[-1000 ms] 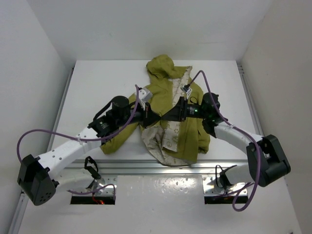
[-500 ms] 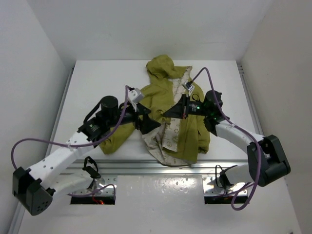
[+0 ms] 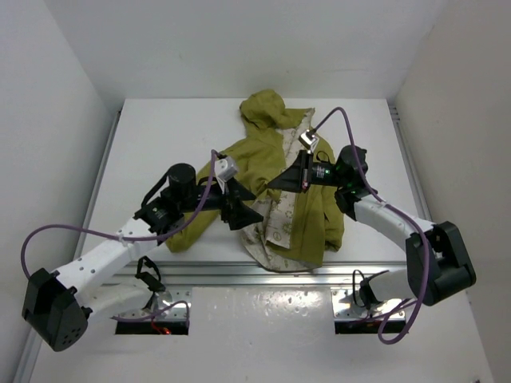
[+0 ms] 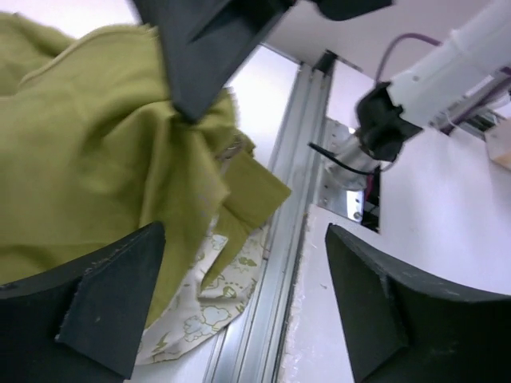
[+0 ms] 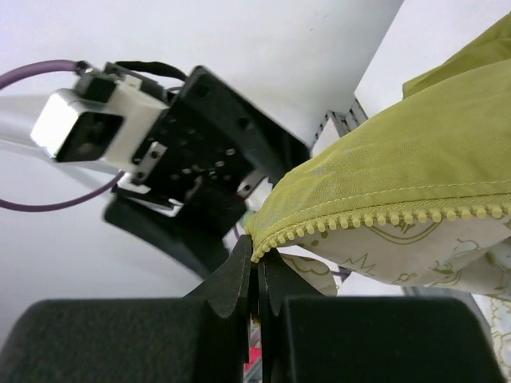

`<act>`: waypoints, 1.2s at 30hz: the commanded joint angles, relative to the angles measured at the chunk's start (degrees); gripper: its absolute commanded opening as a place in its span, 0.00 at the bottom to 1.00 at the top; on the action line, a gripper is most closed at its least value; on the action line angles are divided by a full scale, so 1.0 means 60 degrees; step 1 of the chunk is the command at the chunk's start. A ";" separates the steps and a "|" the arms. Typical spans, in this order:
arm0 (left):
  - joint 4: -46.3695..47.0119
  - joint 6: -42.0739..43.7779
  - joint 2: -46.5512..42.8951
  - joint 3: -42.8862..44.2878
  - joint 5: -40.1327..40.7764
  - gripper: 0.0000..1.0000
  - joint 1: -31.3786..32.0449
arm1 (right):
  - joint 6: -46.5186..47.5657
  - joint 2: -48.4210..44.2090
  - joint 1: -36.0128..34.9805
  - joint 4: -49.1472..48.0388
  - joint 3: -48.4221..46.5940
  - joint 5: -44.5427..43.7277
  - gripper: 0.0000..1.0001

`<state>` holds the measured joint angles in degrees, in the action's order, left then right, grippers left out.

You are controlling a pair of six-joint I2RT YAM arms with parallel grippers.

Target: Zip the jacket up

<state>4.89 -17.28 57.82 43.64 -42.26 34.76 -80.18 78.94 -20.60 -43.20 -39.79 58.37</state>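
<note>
The jacket is hanging in a bunched fold under my right gripper, so next my left gripper pulls the fold straight, then grabs the fabric (image 4: pixel 190 144) just below those fingers.
The olive-green jacket (image 3: pixel 263 152) lies crumpled in the middle of the table with its hood toward the back and its cream printed lining (image 3: pixel 275 223) showing at the front. My right gripper (image 3: pixel 271 183) is shut on the jacket's front edge. In the right wrist view the jaws (image 5: pixel 257 259) pinch the end of the row of zipper teeth (image 5: pixel 383 215), with the fabric lifted. My left gripper (image 3: pixel 243 209) stands open just to the left of it. Its fingers (image 4: pixel 112 303) are wide apart above the jacket's hem (image 4: pixel 200 295) and hold nothing.
An aluminium rail (image 3: pixel 263 275) runs along the table's front edge, just past the jacket's hem. White walls close in the table (image 3: pixel 160 136) on three sides. Purple cables loop from both arms. The right arm's base (image 4: pixel 383 128) sits beyond the rail.
The left gripper has opened, let go of the jacket and drawn back a little toward the front left. The right gripper has shut on the zipper edge and lifted it slightly.
</note>
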 commanded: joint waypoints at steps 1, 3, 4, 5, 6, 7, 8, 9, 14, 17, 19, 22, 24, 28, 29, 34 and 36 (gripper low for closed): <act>0.1015 -0.0240 0.0002 -0.0197 0.0726 0.85 -0.0110 | -0.0581 -0.0353 0.0035 -0.0418 -0.0385 0.0175 0.00; 0.1295 0.0022 -0.0086 -0.0198 0.0831 0.75 -0.0110 | -0.0611 -0.0368 0.0006 -0.0300 -0.0341 0.0145 0.00; 0.1382 0.0110 -0.0188 -0.0198 0.1137 0.70 0.0020 | -0.0596 -0.0382 0.0020 -0.0242 -0.0297 0.0130 0.00; 0.1383 0.0111 -0.0189 -0.0198 0.1329 0.64 0.0123 | -0.0611 -0.0368 0.0020 -0.0067 -0.0282 0.0101 0.00; 0.1383 0.0372 -0.0305 -0.0198 0.1461 0.57 0.0124 | -0.0640 -0.0324 0.0006 0.0021 -0.0282 0.0043 0.00; 0.1383 0.0520 -0.0408 -0.0198 0.1564 0.55 0.0226 | -0.0684 -0.0353 0.0020 0.0080 -0.0195 -0.0001 0.00; 0.1383 0.0681 -0.0409 -0.0198 0.1797 0.53 0.0459 | -0.0699 -0.0310 0.0006 0.0066 -0.0209 -0.0031 0.00; 0.1253 0.0842 -0.0409 -0.0198 0.1944 0.51 0.0548 | -0.0728 -0.0324 0.0035 0.0081 -0.0209 -0.0016 0.00; 0.1075 0.1472 -0.0409 -0.0198 0.2341 0.44 0.1060 | -0.0787 -0.0280 0.0006 0.0286 -0.0297 -0.0118 0.00; 0.0958 0.1796 -0.0291 -0.0095 0.2457 0.38 0.1281 | -0.0830 -0.0266 0.0020 0.0418 -0.0326 -0.0148 0.00; 0.0826 0.1898 -0.0174 -0.0095 0.2692 0.32 0.1398 | -0.0845 -0.0265 0.0035 0.0432 -0.0385 -0.0148 0.00; 0.0667 0.1985 0.0030 -0.0007 0.3204 0.16 0.1486 | -0.0874 -0.0338 0.0006 0.0491 -0.0400 -0.0134 0.00; 0.0477 0.2089 0.0132 0.0197 0.3425 0.13 0.1574 | -0.0874 -0.0353 0.0020 0.0549 -0.0370 -0.0118 0.00; 0.0475 0.2177 0.0133 0.0198 0.4275 0.23 0.1765 | -0.0875 -0.0382 0.0006 0.0521 -0.0341 -0.0075 0.00; 0.0475 0.2307 0.0133 0.0198 0.4275 0.27 0.1765 | -0.0860 -0.0397 0.0020 0.0520 -0.0297 -0.0060 0.00; 0.0475 0.2220 -0.0041 0.0198 0.4275 0.49 0.1765 | -0.0772 -0.0397 0.0035 0.0608 -0.0180 -0.0089 0.00; 0.0475 0.2220 -0.0042 0.0110 0.4420 0.49 0.1853 | -0.0743 -0.0383 0.0049 0.0652 -0.0165 -0.0133 0.00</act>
<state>6.81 -4.36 58.78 42.50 -17.32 44.93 -84.27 78.39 -20.60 -38.41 -39.79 58.08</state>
